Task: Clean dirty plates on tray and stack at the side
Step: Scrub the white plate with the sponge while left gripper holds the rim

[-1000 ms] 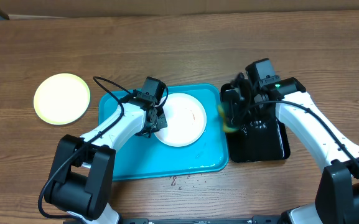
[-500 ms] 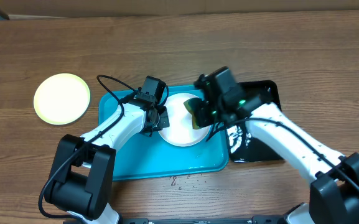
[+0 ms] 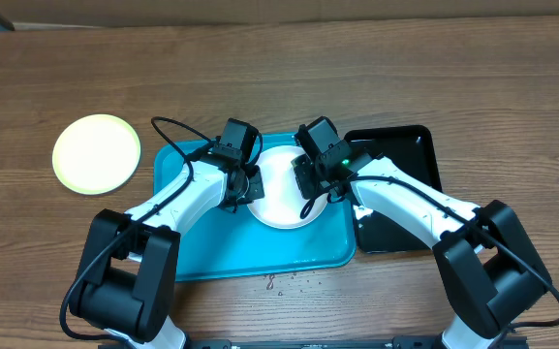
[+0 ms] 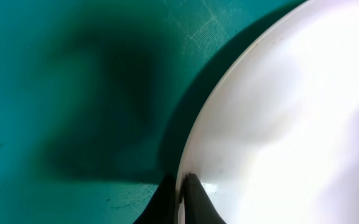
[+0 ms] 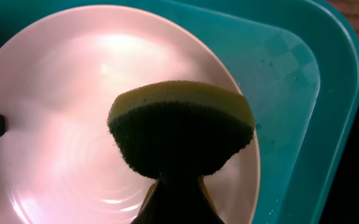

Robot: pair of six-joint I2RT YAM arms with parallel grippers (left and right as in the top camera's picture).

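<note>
Next, my right gripper lets go of the yellow-and-green sponge near the middle of the glossy black tray (image 3: 406, 190).
A white plate (image 3: 277, 192) lies in the turquoise tray (image 3: 211, 254). My left gripper (image 3: 247, 186) is shut on the plate's left rim; the left wrist view shows its fingers (image 4: 182, 199) pinching the plate's edge (image 4: 279, 124) over the tray floor (image 4: 73, 93). My right gripper (image 3: 310, 179) is shut on a yellow-and-green sponge (image 5: 180, 124) and holds it over the plate (image 5: 67, 124), near its right side. A pale yellow plate (image 3: 96, 153) lies on the table at the left, apart from the tray. A third plate does not show.
A glossy black tray (image 3: 410, 184) sits right of the turquoise tray, partly under my right arm. Small crumbs (image 3: 284, 281) lie on the wooden table (image 3: 453, 68) in front of the tray. The tray's rim (image 5: 344, 93) shows in the right wrist view.
My right gripper has carried the sponge left from over the black tray to above the white plate. The left gripper has held the plate's rim, moving it slightly to the right.
</note>
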